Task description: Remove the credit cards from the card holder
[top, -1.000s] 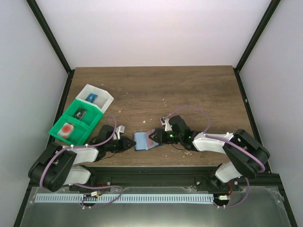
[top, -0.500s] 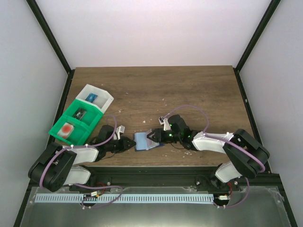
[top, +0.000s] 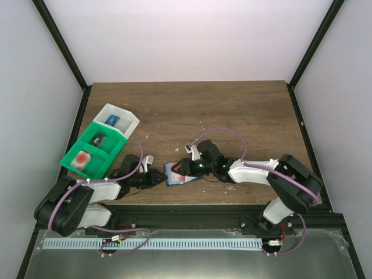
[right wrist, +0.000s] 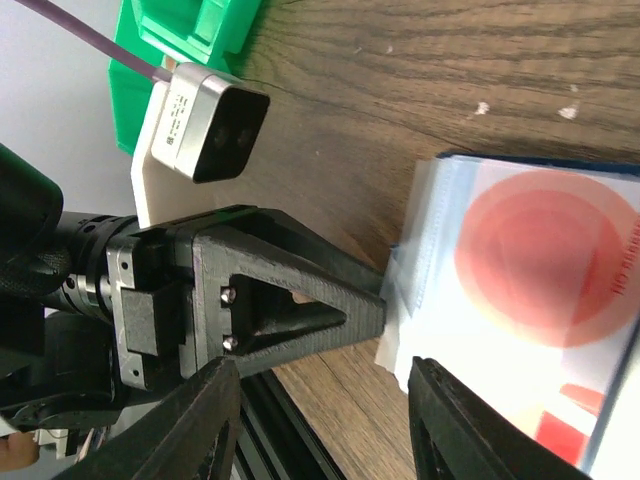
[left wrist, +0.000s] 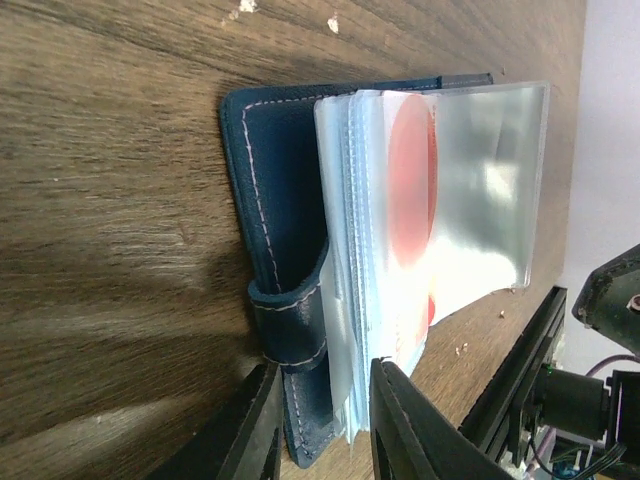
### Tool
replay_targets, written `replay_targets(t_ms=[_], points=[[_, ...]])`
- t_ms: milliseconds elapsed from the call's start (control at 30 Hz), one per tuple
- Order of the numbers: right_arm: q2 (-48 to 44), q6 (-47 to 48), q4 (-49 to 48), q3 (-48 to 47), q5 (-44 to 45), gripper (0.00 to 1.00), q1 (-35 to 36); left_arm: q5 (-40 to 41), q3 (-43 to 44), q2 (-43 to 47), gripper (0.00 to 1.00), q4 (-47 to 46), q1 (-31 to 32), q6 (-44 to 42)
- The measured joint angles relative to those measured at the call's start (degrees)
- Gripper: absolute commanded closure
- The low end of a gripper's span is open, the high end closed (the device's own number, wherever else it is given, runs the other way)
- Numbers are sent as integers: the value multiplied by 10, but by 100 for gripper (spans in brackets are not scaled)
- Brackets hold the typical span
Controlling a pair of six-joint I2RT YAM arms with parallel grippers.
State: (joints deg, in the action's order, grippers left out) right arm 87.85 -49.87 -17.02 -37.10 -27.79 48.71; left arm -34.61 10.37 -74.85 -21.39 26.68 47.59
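Observation:
My right gripper will close next on the top credit card's long edge (top: pixel 185 176) (right wrist: pixel 610 395) next to its printed number, on the side away from my left gripper.
The card holder (top: pixel 176 175) lies open near the table's front edge, its dark blue cover (left wrist: pixel 275 200) on the wood and its clear sleeves (right wrist: pixel 440 205) fanned upward. The credit cards (left wrist: pixel 411 190) sit inside the sleeves, pale with a red-orange disc (right wrist: pixel 550 260). My left gripper (left wrist: pixel 320 425) is shut on the holder's near edge, one finger on the cover and strap, the other against the sleeves. My right gripper (right wrist: pixel 325 430) hovers over the holder's left end (top: pixel 185 167) with its jaws part open. One of its fingertips (right wrist: pixel 455 420) lies over a sleeve corner.
A green bin (top: pixel 93 148) and a white bin (top: pixel 118 120) with small items stand at the left. The left arm's camera housing (right wrist: pixel 205 125) and finger (right wrist: pixel 290 290) are close in front of my right gripper. Crumbs dot the wood. A black rail (top: pixel 192 212) runs along the front edge.
My right gripper has shifted left over the card holder and its jaws have widened. A pale sleeve with a red mark now faces up. The left gripper has stayed put.

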Motion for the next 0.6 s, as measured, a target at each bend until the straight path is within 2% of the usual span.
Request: replay_targets(t_ms=[300,400,600], points=[[16,1,6,-19,-1,52,7,-4,0,11,69,1,0,1],[9,10,30,-19,14,53,7,-2,0,27,64,5,0,2],[-8,35,74,-19,56,69,8,7,13,71,62,43,0,1]])
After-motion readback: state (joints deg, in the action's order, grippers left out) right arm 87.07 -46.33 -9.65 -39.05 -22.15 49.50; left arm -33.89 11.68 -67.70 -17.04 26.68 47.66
